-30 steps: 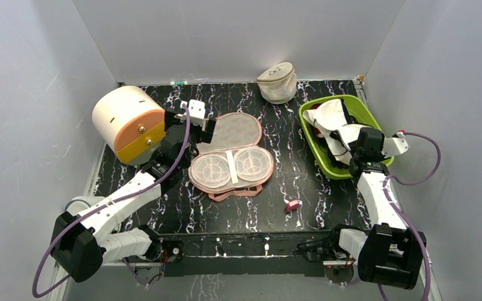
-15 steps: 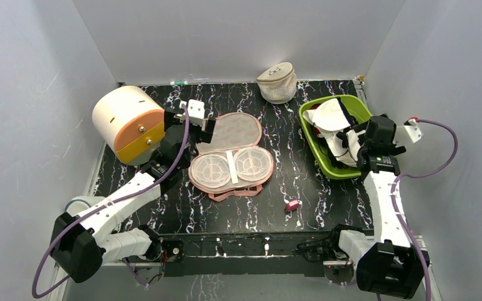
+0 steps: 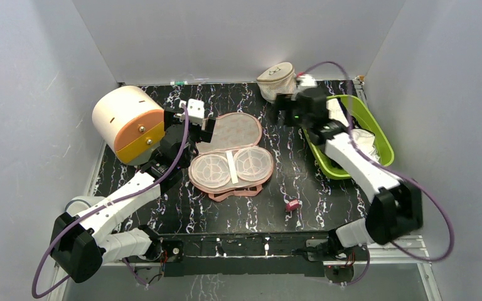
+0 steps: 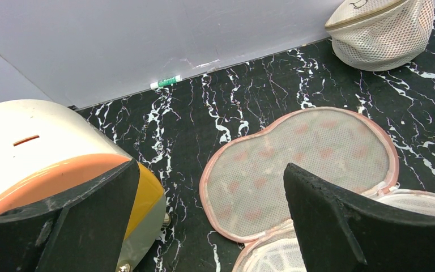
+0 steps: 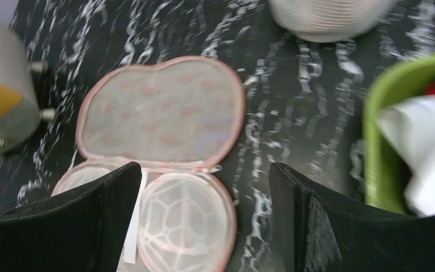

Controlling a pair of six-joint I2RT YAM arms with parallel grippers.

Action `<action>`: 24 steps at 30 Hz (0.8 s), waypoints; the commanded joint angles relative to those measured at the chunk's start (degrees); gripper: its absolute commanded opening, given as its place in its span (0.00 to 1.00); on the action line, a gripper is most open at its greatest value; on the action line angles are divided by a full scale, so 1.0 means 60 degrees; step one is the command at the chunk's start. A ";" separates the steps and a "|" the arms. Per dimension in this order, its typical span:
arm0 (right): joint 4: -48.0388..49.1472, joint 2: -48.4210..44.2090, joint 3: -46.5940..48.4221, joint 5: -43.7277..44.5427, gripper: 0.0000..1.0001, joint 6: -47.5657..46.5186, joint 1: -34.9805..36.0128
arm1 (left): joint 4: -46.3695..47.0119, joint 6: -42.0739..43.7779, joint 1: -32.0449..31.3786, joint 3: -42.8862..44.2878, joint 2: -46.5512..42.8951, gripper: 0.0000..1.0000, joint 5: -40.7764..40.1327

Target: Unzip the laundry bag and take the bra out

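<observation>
The back corner [image 3: 255,119] [image 5: 235,79] of the laundry bag's peach lid, on the side toward the beige domed mesh pouch, will be gripped by my right gripper.
The laundry bag [image 3: 231,164] lies open mid-table, its peach lid [image 4: 300,153] flipped back and its white mesh two-cup inside showing; it also shows in the right wrist view [image 5: 158,113]. The bra [image 3: 367,143], white, lies in the green basket [image 3: 371,120]; in the right wrist view [image 5: 425,141] it shows at the right edge. My left gripper [image 3: 202,127] is open and empty at the lid's left edge [image 4: 210,170]. My right gripper [image 3: 285,111] is open and empty above the table between the bag and the basket [image 5: 205,170].
A beige domed mesh pouch [image 3: 277,81] stands at the back, just behind my right gripper. A cream and orange drum [image 3: 128,122] stands at the left beside my left arm. A small pink object [image 3: 292,204] lies near the front. A green-white marker [image 3: 179,83] lies by the back wall.
My right arm has swung from over the green basket to the left and back, with its gripper empty. The bra stays in the basket. The left arm and the bag have not moved.
</observation>
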 commanded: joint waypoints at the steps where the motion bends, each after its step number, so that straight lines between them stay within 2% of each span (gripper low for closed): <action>1: -0.0406 0.2133 0.2060 -0.0003 0.81 -0.1786 0.1552 | 0.0197 0.0019 -0.0046 0.0306 -0.0239 0.98 -0.0124; 7: -0.1207 0.5206 0.4527 0.1058 0.78 -0.2199 0.1959 | 0.0308 0.0139 -0.0046 0.0229 -0.0145 0.98 -0.0227; 13: -0.1507 0.7600 0.6695 0.1199 0.69 -0.3336 0.1994 | 0.0323 0.0151 -0.0046 0.0226 -0.0074 0.98 -0.0198; 16: -0.1164 0.8319 0.7173 0.1170 0.62 -0.4222 0.2034 | 0.0301 0.0129 -0.0049 0.0247 -0.0016 0.98 -0.0164; 20: -0.0352 0.8935 0.7430 0.1163 0.58 -0.4902 0.2081 | 0.0286 0.0130 -0.0046 0.0266 0.0110 0.98 -0.0156; 24: -0.0217 0.9649 0.7993 0.0952 0.54 -0.5369 0.2092 | 0.0267 0.0110 -0.0046 0.0277 0.0175 0.98 -0.0131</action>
